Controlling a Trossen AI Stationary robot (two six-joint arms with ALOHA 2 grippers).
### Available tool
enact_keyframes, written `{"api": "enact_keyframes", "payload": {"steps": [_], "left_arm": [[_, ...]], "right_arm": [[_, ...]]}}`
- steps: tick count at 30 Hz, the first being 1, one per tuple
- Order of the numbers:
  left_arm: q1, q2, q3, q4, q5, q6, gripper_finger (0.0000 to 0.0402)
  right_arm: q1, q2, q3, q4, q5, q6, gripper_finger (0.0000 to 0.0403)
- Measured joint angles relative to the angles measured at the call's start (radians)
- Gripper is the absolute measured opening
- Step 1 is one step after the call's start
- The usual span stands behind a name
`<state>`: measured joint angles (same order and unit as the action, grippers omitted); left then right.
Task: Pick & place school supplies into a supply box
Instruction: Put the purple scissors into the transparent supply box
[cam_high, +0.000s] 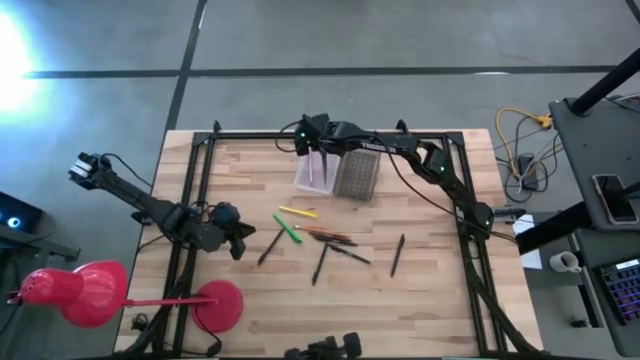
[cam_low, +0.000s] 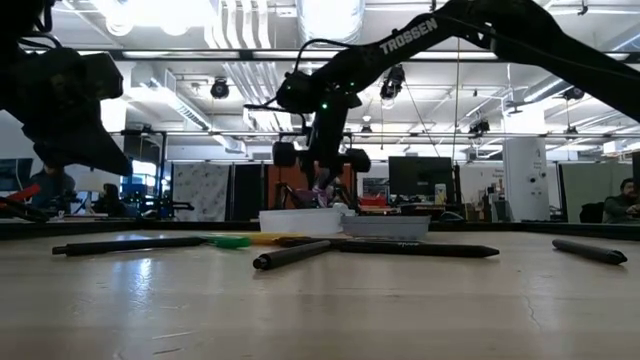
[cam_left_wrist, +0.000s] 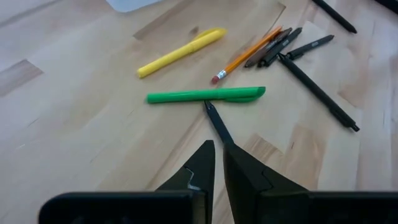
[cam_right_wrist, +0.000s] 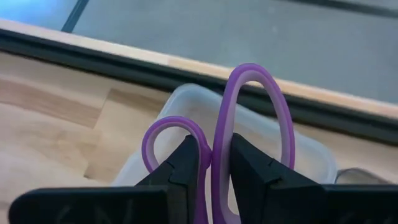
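Observation:
My right gripper needs to release the purple-handled scissors, now held over the clear supply box, so that they rest in the middle of the clear supply box (cam_high: 319, 174), beside the grey container.
My right gripper (cam_high: 312, 148) is at the table's far side, shut on small purple-handled scissors (cam_right_wrist: 249, 124) over the clear supply box (cam_high: 312, 172). A grey dotted container stands right beside the clear box. Pens and pencils lie flat mid-table: a yellow one (cam_high: 298, 212), a green one (cam_high: 288, 232), an orange pencil with dark pens (cam_high: 325, 236), and black pens (cam_high: 320, 265) (cam_high: 397, 255). My left gripper (cam_left_wrist: 217, 149) is shut and empty. It hangs above the table left of the pens, over the end of a black pen (cam_left_wrist: 216, 121). My right gripper pinches the scissors between its two fingers, at the inner sides of the two handle loops (cam_right_wrist: 214, 158). The fingers point down toward the box. Both purple loops stick out past the fingertips, lifted clear above the box; the blades are hidden.
Black frame rails (cam_high: 190, 200) (cam_high: 470, 230) run along the table's left and right sides. Red lamp-like things (cam_high: 75, 290) (cam_high: 218, 305) stand at the near left corner. Bare wood lies near the front edge (cam_high: 400, 310).

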<state>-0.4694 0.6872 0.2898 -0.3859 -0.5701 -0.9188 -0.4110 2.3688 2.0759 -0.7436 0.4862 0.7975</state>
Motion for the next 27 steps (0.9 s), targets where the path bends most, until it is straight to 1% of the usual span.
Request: {"api": "enact_keyframes", "payload": {"steps": [5,8,13,17,20,27], "left_arm": [[0.000,-0.009,-0.004,-0.001,0.000,0.000,0.0017],[0.000,-0.009,-0.004,-0.005,0.000,0.000,0.0017],[0.000,-0.009,-0.004,-0.005,0.001,0.000,0.0017],[0.000,-0.008,-0.002,-0.004,0.002,0.000,0.0017],[0.000,-0.008,-0.002,-0.004,0.002,0.000,0.0017],[-0.001,-0.008,-0.001,-0.003,0.002,0.000,0.0017]], "right_arm": [[0.012,0.000,0.009,0.001,0.020,-0.046,0.0062],[0.027,0.000,0.009,-0.001,0.061,-0.058,0.0062],[0.049,0.000,0.009,0.025,0.093,-0.099,0.0063],[0.060,0.003,0.004,0.025,0.099,-0.100,0.0063],[0.067,0.004,-0.001,0.023,0.124,-0.102,0.0063],[0.066,0.004,-0.002,0.023,0.123,-0.102,0.0064]]}}
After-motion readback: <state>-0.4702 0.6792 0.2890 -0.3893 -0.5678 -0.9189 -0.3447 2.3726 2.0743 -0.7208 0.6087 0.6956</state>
